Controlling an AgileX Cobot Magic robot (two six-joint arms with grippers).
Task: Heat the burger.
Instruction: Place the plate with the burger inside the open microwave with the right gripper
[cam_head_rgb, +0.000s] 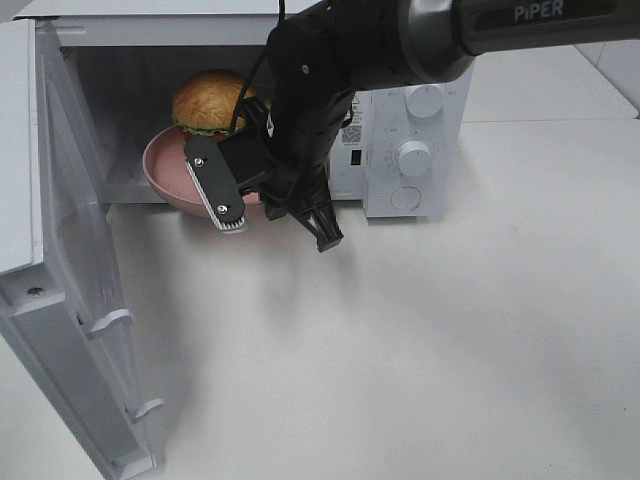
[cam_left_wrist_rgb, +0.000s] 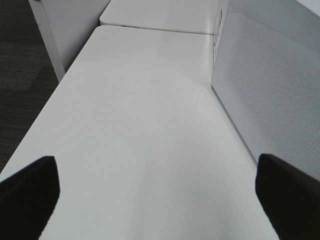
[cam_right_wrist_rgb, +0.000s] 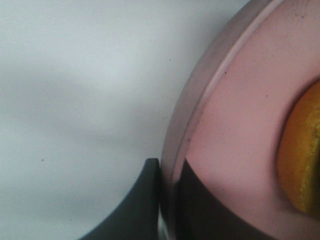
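Next, my right gripper lets go of the pink plate with the burger on the microwave's bottom, just inside its front edge (cam_head_rgb: 219, 127).
The burger (cam_head_rgb: 212, 100), with a golden domed bun and green lettuce, sits on a round pink plate (cam_head_rgb: 165, 165) at the mouth of the open microwave, partly inside the cavity. My right gripper (cam_head_rgb: 268, 200) has reached across from the right and is shut on the plate's near rim. In the right wrist view the dark fingers (cam_right_wrist_rgb: 150, 200) pinch the pink plate's rim (cam_right_wrist_rgb: 200, 100), and the burger's orange bun (cam_right_wrist_rgb: 302, 155) shows at the edge. My left gripper (cam_left_wrist_rgb: 157, 175) stands open over bare table, nothing between its fingers; it is not seen in the exterior high view.
The white microwave has its door (cam_head_rgb: 70, 300) swung open toward the front left, and its control panel with knobs (cam_head_rgb: 415, 150) at the right. The white table (cam_head_rgb: 420, 350) spreads in front. The left wrist view shows the microwave's white perforated door (cam_left_wrist_rgb: 270, 75).
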